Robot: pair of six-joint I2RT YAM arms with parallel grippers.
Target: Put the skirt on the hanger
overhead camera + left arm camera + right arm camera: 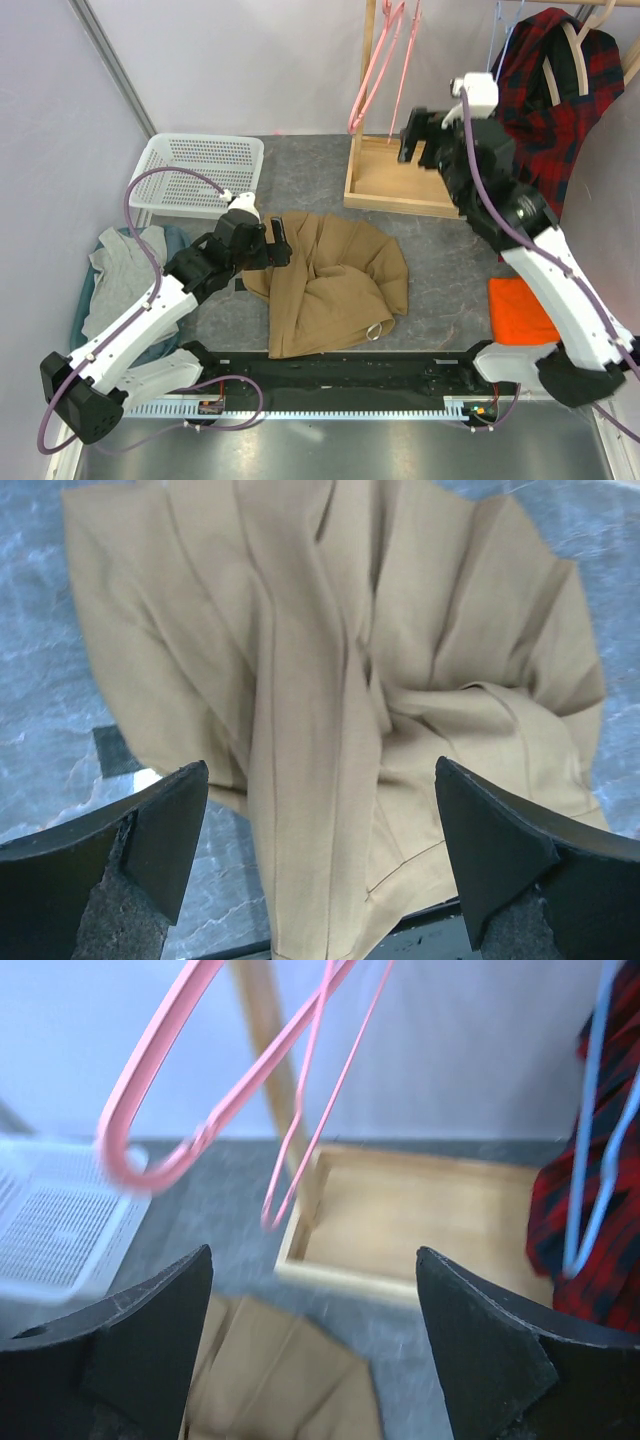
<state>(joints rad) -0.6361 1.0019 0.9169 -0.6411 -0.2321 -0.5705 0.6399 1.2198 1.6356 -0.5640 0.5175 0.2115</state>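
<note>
Next, my right gripper grips the near arm (406,60) (313,1042) of the thin pink hanger just below that hanger's hook, beside the thicker pink hangers.
The tan-brown skirt (335,280) lies crumpled on the grey table in the middle. In the left wrist view the skirt (340,670) fills most of the frame. My left gripper (278,243) is open and empty, well above the skirt's left edge. The pink hanger (385,55) hangs from the wooden rack at the back. My right gripper (417,140) is open and empty, held high beside the pink hanger (190,1130), which hangs ahead and to the left of its fingers (480,1340).
A wooden rack base tray (395,180) stands at the back. A red plaid shirt (545,110) on a wooden hanger and a light-blue hanger (600,1140) hang at right. A white basket (195,170), grey garment (125,265) and orange cloth (520,310) lie around.
</note>
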